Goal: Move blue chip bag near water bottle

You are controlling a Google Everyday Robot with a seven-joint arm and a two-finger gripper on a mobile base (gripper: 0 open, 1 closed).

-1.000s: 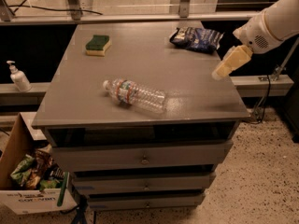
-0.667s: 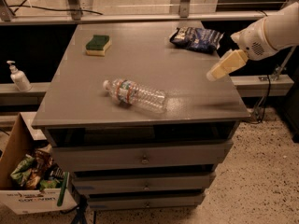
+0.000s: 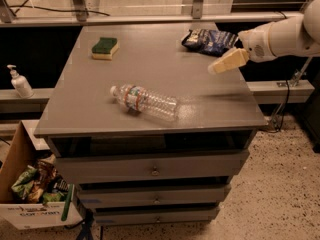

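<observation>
The robot's gripper needs to close on the end of the blue chip bag [image 3: 232, 43] nearest the robot's white arm, beside the side edge of the table.
The blue chip bag [image 3: 209, 40] lies crinkled at the far right of the grey table [image 3: 80, 109]. The water bottle [image 3: 145, 102] lies on its side near the table's middle front, white cap to the left. My gripper [image 3: 216, 68], with cream-coloured fingers, comes in from the right on a white arm. It hangs above the table's right side, just in front of the bag and apart from it. It holds nothing.
A green-and-yellow sponge [image 3: 105, 48] sits at the table's far left. A white pump dispenser [image 3: 19, 82] stands on a ledge at the left. A cardboard box [image 3: 30, 194] of snack bags sits on the floor at the lower left. Drawers [image 3: 155, 170] are under the tabletop.
My gripper has moved left and a little up, toward the blue chip bag. The bag and the bottle have not moved.
</observation>
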